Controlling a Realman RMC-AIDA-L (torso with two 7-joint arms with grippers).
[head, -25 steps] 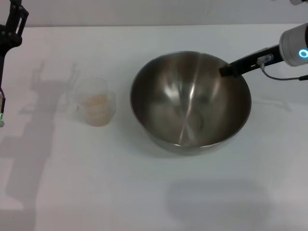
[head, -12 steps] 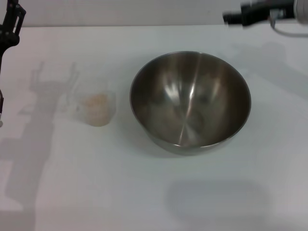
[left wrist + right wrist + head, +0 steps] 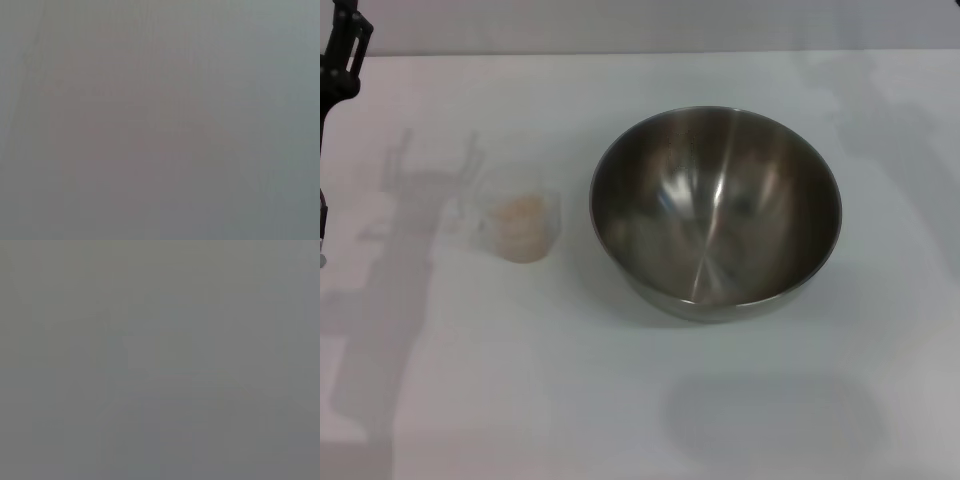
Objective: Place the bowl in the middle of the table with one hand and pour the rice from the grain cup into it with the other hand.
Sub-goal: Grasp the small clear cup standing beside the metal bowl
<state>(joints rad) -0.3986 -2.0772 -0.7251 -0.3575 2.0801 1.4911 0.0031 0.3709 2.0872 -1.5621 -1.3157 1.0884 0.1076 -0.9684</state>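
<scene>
Next, I'll move my left gripper to the grain cup's side [image 3: 484,214] facing away from the steel bowl and close it.
The steel bowl [image 3: 650,200] stands upright on the white table [image 3: 520,390], slightly right of the middle, and nothing is inside it. To its left stands the clear grain cup [image 3: 523,226], upright and holding pale beige rice [image 3: 520,214]. Nothing touches either one. A black part of my left gripper [image 3: 342,55] shows at the far upper left edge, well away from the cup. My right gripper is out of the head view. Both wrist views show only flat grey.
The left arm's shadow [image 3: 410,200] lies on the table beside the cup. Bare white tabletop surrounds the bowl and the cup on all sides.
My right gripper was at the bowl's far right rim, then lifted away toward the upper right and left the view. The bowl, the cup and the left arm have stayed put.
</scene>
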